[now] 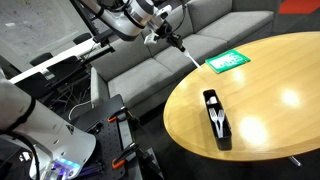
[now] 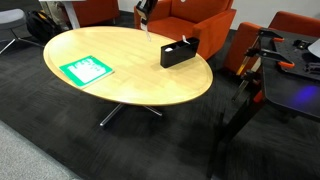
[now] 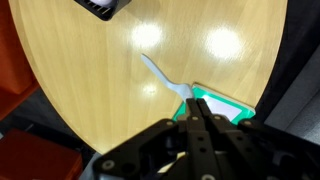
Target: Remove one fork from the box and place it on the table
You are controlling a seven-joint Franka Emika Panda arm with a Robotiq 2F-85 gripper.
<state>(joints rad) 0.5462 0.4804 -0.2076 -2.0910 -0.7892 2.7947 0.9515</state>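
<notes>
The robot's gripper will release the white fork on the table [image 1: 202,89] just beyond the far end of the black box.
The black box [image 1: 215,117] sits on the round tan table [image 1: 275,95] near its front edge, with white forks left inside. It also shows in an exterior view [image 2: 180,52], and one corner shows in the wrist view [image 3: 104,7]. My gripper [image 1: 166,34] is high above the table's far edge, away from the box, shut on a white fork [image 1: 190,57]. In the wrist view the fork [image 3: 160,78] sticks out past the closed fingers [image 3: 195,108], in the air over the tabletop [image 3: 80,80].
A flat green-and-white card [image 1: 228,61] lies on the table near the gripper; it also shows in an exterior view [image 2: 88,70] and the wrist view [image 3: 228,105]. A grey sofa [image 1: 150,70] stands behind the table. Orange chairs [image 2: 190,15] and a black cart [image 2: 285,60] stand around it.
</notes>
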